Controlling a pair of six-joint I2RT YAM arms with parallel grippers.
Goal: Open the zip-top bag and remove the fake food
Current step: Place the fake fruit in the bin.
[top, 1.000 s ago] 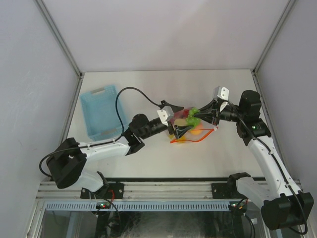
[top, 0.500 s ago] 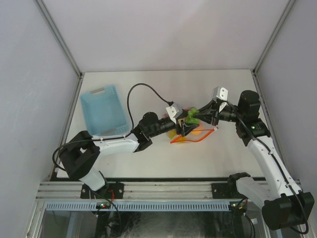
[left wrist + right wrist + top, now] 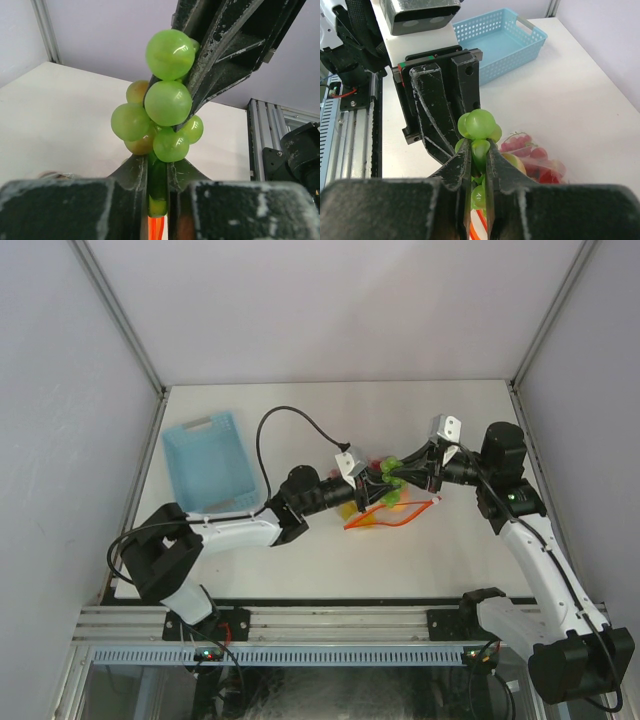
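Next, I release the green grapes, which hang above the table now, from my left gripper in the far corner of the light-blue basket (image 3: 223, 446), on the side toward the bag.
A bunch of green fake-food grapes (image 3: 391, 471) hangs above the table between both grippers. My left gripper (image 3: 158, 176) is shut on the dark green stem end of the grapes (image 3: 168, 103). My right gripper (image 3: 479, 149) comes from the opposite side and is shut on the same grapes (image 3: 480, 123). The zip-top bag (image 3: 543, 163) lies just below, clear plastic with red and yellow pieces inside. Its red-orange zip strip (image 3: 392, 519) curves open on the table. In the top view the left gripper (image 3: 376, 486) and right gripper (image 3: 407, 471) nearly meet.
A light-blue slotted basket (image 3: 205, 465) stands at the left of the table, also in the right wrist view as the basket (image 3: 506, 41). Grey walls enclose the table (image 3: 330, 560) on three sides.
My left arm reached right to the grapes and its jaws closed from wide open onto the stem. The right gripper stayed shut and still on the grapes.
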